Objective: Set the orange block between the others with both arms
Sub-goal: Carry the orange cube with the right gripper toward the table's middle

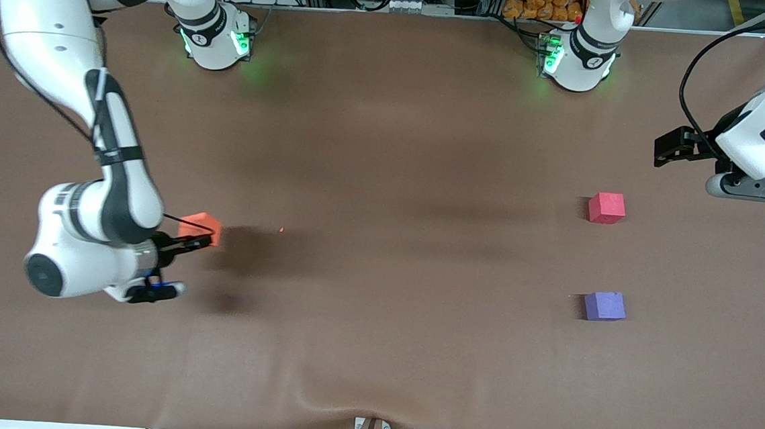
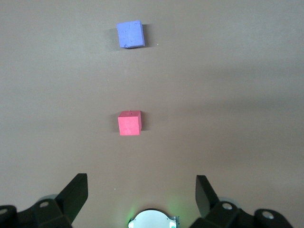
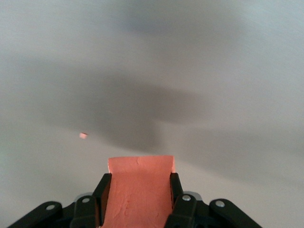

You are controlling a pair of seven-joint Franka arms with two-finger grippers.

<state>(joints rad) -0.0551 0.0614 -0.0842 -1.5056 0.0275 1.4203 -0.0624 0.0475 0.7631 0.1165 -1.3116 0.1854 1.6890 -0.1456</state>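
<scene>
Next, my right gripper lets go of the orange block so that it rests at the middle of the brown cover [image 1: 385, 252], past the crumb.
The orange block [image 1: 203, 224] hangs a little above the table at the right arm's end, casting a shadow beside it, with my right gripper [image 1: 196, 242] shut on it. In the right wrist view the orange block [image 3: 139, 187] fills the space between the black fingers of the right gripper [image 3: 139, 184]. The pinkish-red cube [image 1: 606, 208] and the purple cube [image 1: 604, 305] rest apart at the left arm's end, the purple one nearer the front camera. My left gripper [image 1: 664, 151] hangs open over the table beside the pinkish-red cube [image 2: 129, 123]; the purple cube [image 2: 130, 34] shows too. Nothing is between the left gripper's [image 2: 141, 192] fingers.
A tiny orange crumb [image 1: 281, 229] lies on the brown table cover [image 1: 387, 141] near the held block. The cover has a wrinkle [image 1: 316, 398] at its front edge. Both green-lit arm bases [image 1: 216, 38] stand along the back edge.
</scene>
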